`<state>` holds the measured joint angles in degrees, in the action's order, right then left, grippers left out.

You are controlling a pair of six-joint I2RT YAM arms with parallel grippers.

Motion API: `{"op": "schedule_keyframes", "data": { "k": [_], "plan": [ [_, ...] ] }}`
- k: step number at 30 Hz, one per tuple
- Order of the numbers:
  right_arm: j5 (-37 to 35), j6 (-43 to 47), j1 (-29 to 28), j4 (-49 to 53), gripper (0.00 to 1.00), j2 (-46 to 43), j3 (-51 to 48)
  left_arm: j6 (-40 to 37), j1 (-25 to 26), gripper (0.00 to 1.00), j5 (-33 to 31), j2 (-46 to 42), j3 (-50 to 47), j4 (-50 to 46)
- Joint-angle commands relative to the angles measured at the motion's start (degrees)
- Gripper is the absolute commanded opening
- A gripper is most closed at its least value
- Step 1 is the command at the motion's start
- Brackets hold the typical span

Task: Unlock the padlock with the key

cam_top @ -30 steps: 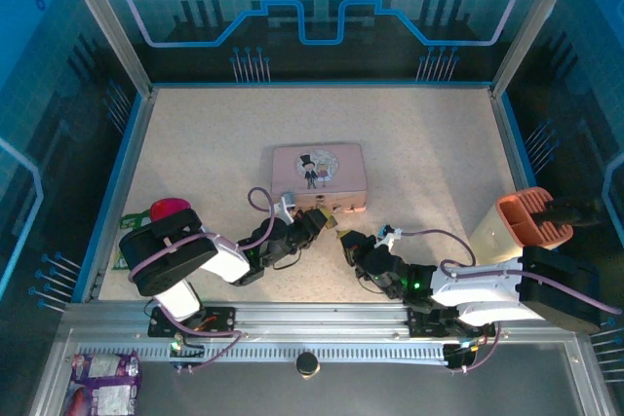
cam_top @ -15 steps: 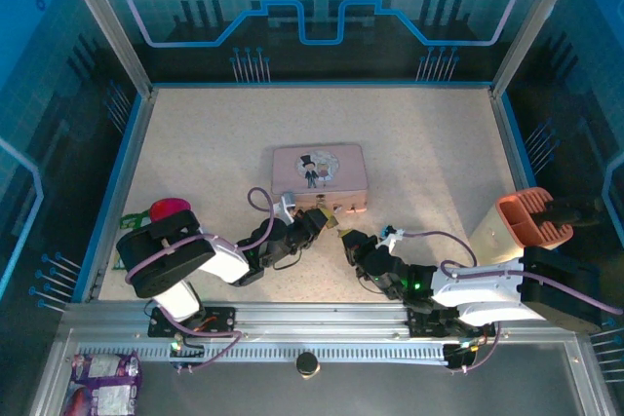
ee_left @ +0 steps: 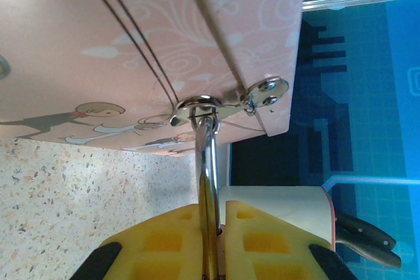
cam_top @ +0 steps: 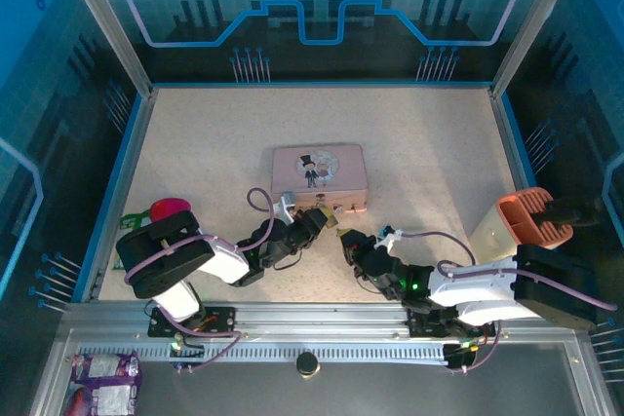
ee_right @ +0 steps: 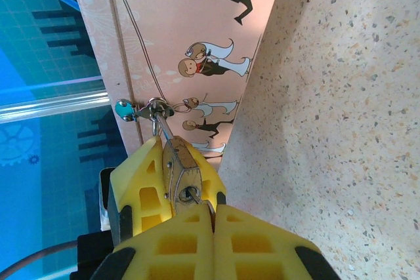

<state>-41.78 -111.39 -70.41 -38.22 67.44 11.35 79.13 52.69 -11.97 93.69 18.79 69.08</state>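
Observation:
My right gripper is rolled far over on the key's head with the padlock shut, so next I open it, roll it back and retake the key (ee_right: 206, 204).
The brass padlock (ee_right: 180, 162) hangs by its silver shackle from the hasp (ee_left: 223, 100) of the pink tin (cam_top: 319, 174). My left gripper (ee_left: 213, 211) is shut on the padlock (ee_left: 209, 188), seen edge on between the yellow pads. Its fingers (ee_right: 146, 185) flank the brass body in the right wrist view. The key (ee_right: 201, 199) sits in the keyhole at the padlock's bottom face. My right gripper (ee_right: 214, 218) is shut on the key's head. From above, the left gripper (cam_top: 317, 221) and right gripper (cam_top: 346, 239) meet at the padlock (cam_top: 331, 222) in front of the tin.
An orange and white holder (cam_top: 522, 223) with dark handles stands at the right edge. A red object (cam_top: 168, 209) lies by the left arm's base. A snack packet (cam_top: 102, 377) rests outside the rail. Blue walls enclose the table.

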Motion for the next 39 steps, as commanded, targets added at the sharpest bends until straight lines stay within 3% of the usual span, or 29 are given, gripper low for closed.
{"op": "schedule_keyframes", "data": {
  "k": [1,11,25,27,31,33,36,39],
  "plan": [
    [-1.6,1.0,-0.5,-2.5,0.00,0.8,1.5,-2.0,1.4,0.00,1.3,-2.7,2.2,6.8],
    [-0.2,3.0,0.9,0.0,0.00,-1.0,2.8,-3.0,1.9,0.00,1.3,-4.0,0.8,5.2],
    [5.3,9.4,5.0,-4.4,0.00,0.8,3.0,-6.2,4.3,0.00,-0.3,-8.4,2.3,-2.8],
    [7.1,12.6,6.1,-0.7,0.13,-1.5,2.7,-7.1,4.2,0.00,-1.4,-10.0,2.5,-6.5],
    [14.3,22.2,10.1,14.5,0.52,-9.2,3.9,-9.2,4.1,0.00,-4.2,-14.7,4.3,-18.7],
    [19.8,28.2,13.3,13.2,0.54,-12.3,2.1,-9.7,3.9,0.00,-5.7,-16.4,3.4,-19.9],
    [26.7,37.6,17.3,25.5,0.56,-18.4,4.9,-10.1,3.4,0.00,-6.8,-18.9,3.2,-24.8],
    [28.2,52.8,17.2,37.4,0.53,-21.3,10.9,-10.6,3.2,0.00,-7.2,-20.2,3.8,-27.2]
  ]
}}
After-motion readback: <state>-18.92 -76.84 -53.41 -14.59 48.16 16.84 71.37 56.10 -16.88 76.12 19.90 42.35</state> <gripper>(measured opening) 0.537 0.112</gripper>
